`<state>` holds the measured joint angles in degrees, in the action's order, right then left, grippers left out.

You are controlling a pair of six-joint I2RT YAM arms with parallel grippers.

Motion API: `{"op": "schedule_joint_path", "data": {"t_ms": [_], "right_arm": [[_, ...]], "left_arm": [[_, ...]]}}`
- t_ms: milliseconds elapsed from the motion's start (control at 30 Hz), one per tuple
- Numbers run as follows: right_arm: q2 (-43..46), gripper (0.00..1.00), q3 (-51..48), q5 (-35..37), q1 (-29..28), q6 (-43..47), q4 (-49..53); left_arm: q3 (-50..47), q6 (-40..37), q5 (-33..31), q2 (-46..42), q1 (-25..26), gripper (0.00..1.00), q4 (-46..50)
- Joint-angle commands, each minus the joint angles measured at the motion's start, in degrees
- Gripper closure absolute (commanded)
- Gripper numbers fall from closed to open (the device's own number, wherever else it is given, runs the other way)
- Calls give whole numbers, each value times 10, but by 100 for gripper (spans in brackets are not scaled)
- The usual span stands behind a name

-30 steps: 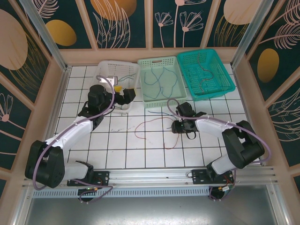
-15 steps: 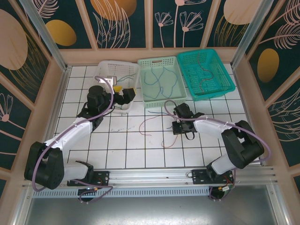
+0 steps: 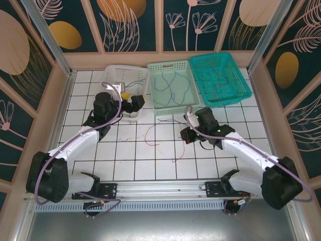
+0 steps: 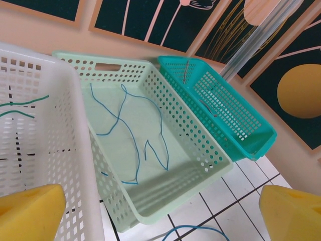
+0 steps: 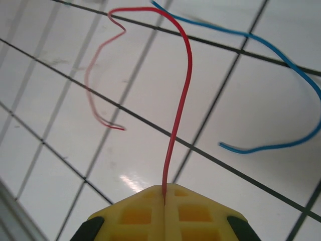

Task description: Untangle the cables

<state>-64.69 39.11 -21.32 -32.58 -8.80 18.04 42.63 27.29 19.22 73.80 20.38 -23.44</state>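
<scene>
Next, my right gripper lets go of the thin red cable in the front half of the teal basket (image 3: 220,90).
My right gripper (image 5: 165,195) is shut on the middle of a thin red cable (image 5: 187,65), which rises from between the yellow fingers and curls left over the white tiles. A blue cable (image 5: 296,75) lies on the tiles just right of it. In the top view the right gripper (image 3: 187,134) hangs over the table's middle, with the red cable (image 3: 178,153) trailing toward the left. My left gripper (image 3: 133,105) stands open by the white basket (image 3: 143,75), its yellow fingers (image 4: 30,216) wide apart and nothing between them. More blue cables (image 4: 131,138) lie in the pale green basket (image 4: 200,135).
Three baskets stand in a row at the back: white, pale green (image 3: 173,109) and teal (image 3: 246,93). Green cables (image 4: 25,103) lie in the white one and dark cables in the teal basket (image 4: 235,115). A blue cable loop (image 4: 195,231) lies on the tiles before the pale green basket.
My right gripper has shut on the red cable's middle and lifted, its arm swinging out to the right. The red cable has been dragged along the tiles. The left arm has stayed put.
</scene>
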Motion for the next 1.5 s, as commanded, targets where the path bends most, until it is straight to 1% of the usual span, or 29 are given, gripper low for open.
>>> {"op": "schedule_joint_path", "data": {"t_ms": [0,167,300,400,433,500,600,700,767,900,1067,1200,1267,1333,1467], "right_arm": [[50,100,24,-68,18,18,-15],[94,100,45,-121,89,11,-34],[114,100,65,-141,128,8,-50],[118,100,85,-125,151,2,-60],[116,100,96,-107,161,-3,-61],[109,100,116,-84,189,-9,-62],[91,100,155,-71,235,-16,-65],[77,100,195,-43,272,-18,-78],[62,100,218,-39,298,-18,-98],[1,100,281,-3,327,-6,-117],[-112,100,371,37,352,-8,-118],[-176,100,397,39,365,5,-161],[-214,100,411,41,376,-4,-166],[-251,100,428,29,388,-11,-163],[-317,100,445,-4,406,-3,-153]], "left_arm": [[-4,6,-2,4,4,1,-22],[-5,6,-2,3,4,1,-22],[-8,7,-3,0,4,1,-23],[-11,7,-5,-2,4,1,-24],[-11,7,-5,-1,4,1,-24],[-12,7,-5,-1,4,1,-24],[-13,6,-4,-1,4,1,-24],[-16,6,-5,-2,4,1,-25],[-19,6,-6,-2,4,1,-27],[-22,6,-8,-1,4,1,-29],[-27,9,-6,-1,4,1,-34],[-36,10,-9,-6,4,1,-36],[-39,10,-10,-9,4,1,-36],[-45,14,-11,-11,4,1,-39],[-60,60,1,-4,4,1,-73]]}}
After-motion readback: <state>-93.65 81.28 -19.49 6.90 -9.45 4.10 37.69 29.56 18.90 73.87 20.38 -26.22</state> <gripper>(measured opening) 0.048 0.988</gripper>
